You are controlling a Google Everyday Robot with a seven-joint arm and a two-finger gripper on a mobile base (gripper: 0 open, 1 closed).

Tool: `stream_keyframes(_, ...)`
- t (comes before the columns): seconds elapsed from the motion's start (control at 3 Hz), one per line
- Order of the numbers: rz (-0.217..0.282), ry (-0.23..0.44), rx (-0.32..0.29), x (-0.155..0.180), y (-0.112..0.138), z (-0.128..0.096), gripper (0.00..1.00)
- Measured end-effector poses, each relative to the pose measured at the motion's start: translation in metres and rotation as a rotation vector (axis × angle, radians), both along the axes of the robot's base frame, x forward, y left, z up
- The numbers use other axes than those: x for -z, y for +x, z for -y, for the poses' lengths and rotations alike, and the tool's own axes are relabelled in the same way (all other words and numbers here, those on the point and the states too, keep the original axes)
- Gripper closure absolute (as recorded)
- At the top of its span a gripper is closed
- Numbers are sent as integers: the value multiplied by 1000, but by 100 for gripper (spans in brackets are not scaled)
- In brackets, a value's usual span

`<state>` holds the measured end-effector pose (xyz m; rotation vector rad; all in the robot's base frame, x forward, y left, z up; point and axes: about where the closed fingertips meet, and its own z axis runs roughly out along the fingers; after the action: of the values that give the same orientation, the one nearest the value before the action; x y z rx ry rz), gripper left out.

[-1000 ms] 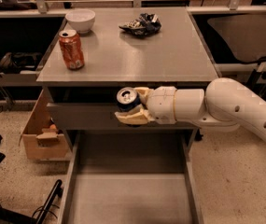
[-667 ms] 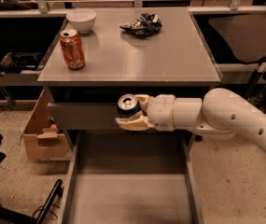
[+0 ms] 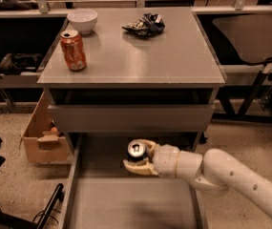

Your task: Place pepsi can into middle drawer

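Note:
I will release the pepsi can, now still high above the drawer, on the middle drawer's grey bottom, about midway point(image 3: 133, 192) between its thin sides.
The pepsi can point(image 3: 136, 149) shows its silver top and sits between the cream fingers of my gripper point(image 3: 139, 157), which is shut on it. The gripper holds the can upright, still high above the open middle drawer point(image 3: 126, 204), a wide grey drawer with a flat floor and thin side walls point(image 3: 71, 185). My white arm reaches in from the lower right. The can's body is mostly hidden by the fingers.
An orange-red can point(image 3: 73, 50), a white bowl point(image 3: 82, 20) and a crumpled dark bag point(image 3: 144, 24) stand on the cabinet top point(image 3: 173, 56). The closed upper drawer's front point(image 3: 130, 118) is behind the gripper. A cardboard box point(image 3: 42, 137) is on the floor, left.
My gripper with the can has moved down toward the open middle drawer but is still high above it.

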<state>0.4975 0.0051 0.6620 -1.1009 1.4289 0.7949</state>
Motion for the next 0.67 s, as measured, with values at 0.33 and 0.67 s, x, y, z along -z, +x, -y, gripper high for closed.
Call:
stream_keyframes(0.33,-37,34,20,87,-13,12,100)
stream_keyframes(0.67,-94,67,30,158,-12,21,100)
